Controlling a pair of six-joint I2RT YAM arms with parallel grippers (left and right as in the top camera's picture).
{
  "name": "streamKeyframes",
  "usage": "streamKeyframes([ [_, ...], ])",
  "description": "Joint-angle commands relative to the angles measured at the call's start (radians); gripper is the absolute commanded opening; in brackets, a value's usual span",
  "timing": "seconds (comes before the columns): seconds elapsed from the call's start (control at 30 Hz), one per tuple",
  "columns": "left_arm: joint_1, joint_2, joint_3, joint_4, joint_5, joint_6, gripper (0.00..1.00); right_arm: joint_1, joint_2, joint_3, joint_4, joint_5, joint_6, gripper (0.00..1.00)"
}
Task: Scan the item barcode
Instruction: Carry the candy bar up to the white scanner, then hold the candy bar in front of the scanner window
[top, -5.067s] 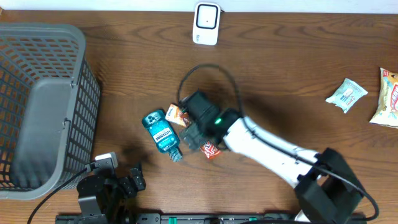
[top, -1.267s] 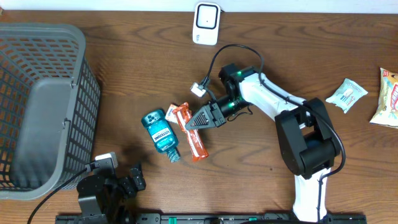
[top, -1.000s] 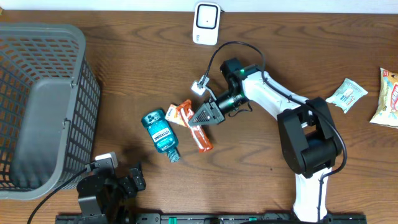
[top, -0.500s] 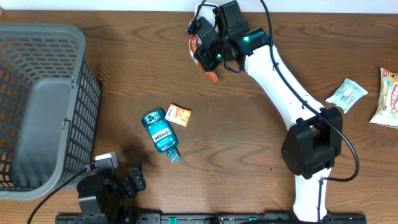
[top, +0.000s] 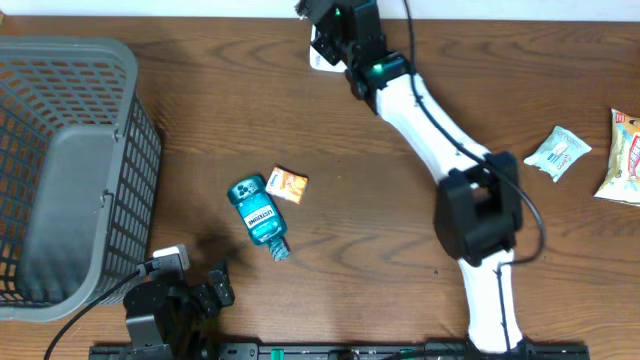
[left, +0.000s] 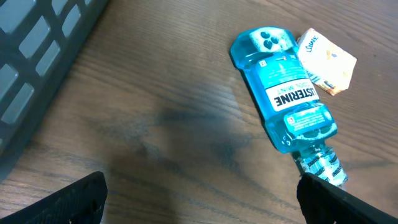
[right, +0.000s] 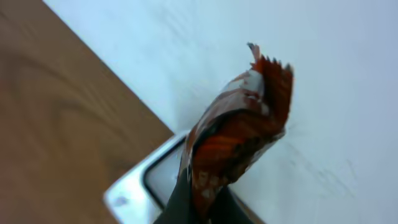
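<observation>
Next, my right gripper releases the red snack wrapper between the pale blue packet and the yellow snack packet (top: 595, 144).
My right gripper (right: 202, 206) is shut on a red snack wrapper (right: 239, 124), which stands up from the pinched jaws. Just behind it is the white barcode scanner (right: 140, 186) with its dark window, against a white wall. Overhead, my right gripper (top: 328, 18) hangs over the scanner (top: 322, 58) at the table's far edge, and the wrapper is hidden there by the arm. At the near left edge my left gripper (top: 190, 298) rests open, its dark fingertips (left: 78, 199) wide apart over bare wood.
A blue mouthwash bottle (top: 258, 215) (left: 286, 102) lies mid-table with a small orange packet (top: 287, 185) (left: 326, 59) beside its base. A grey mesh basket (top: 60, 170) (left: 31, 56) fills the left. Two snack packets (top: 558, 152) (top: 622, 158) lie at the far right.
My right arm carried the red wrapper from beside the bottle up to the scanner at the back edge, and has moved slightly farther back since. The left arm is still.
</observation>
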Motion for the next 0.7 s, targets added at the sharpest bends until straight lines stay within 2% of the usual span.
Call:
streamKeyframes([
  [0.0, 0.001, -0.003, -0.008, -0.032, 0.003, -0.004, 0.98, 0.004, 0.126, 0.105, 0.03, 0.112, -0.18, 0.01],
  [0.2, 0.001, -0.003, -0.008, -0.032, 0.002, -0.004, 0.98, 0.024, 0.298, 0.343, 0.043, 0.2, -0.359, 0.01],
  [0.3, 0.001, -0.003, -0.008, -0.032, 0.003, -0.004, 0.98, 0.036, 0.348, 0.402, 0.084, 0.238, -0.461, 0.01],
  [0.67, 0.001, -0.003, -0.008, -0.032, 0.003, -0.004, 0.98, 0.043, 0.355, 0.402, 0.13, 0.214, -0.478, 0.01],
])
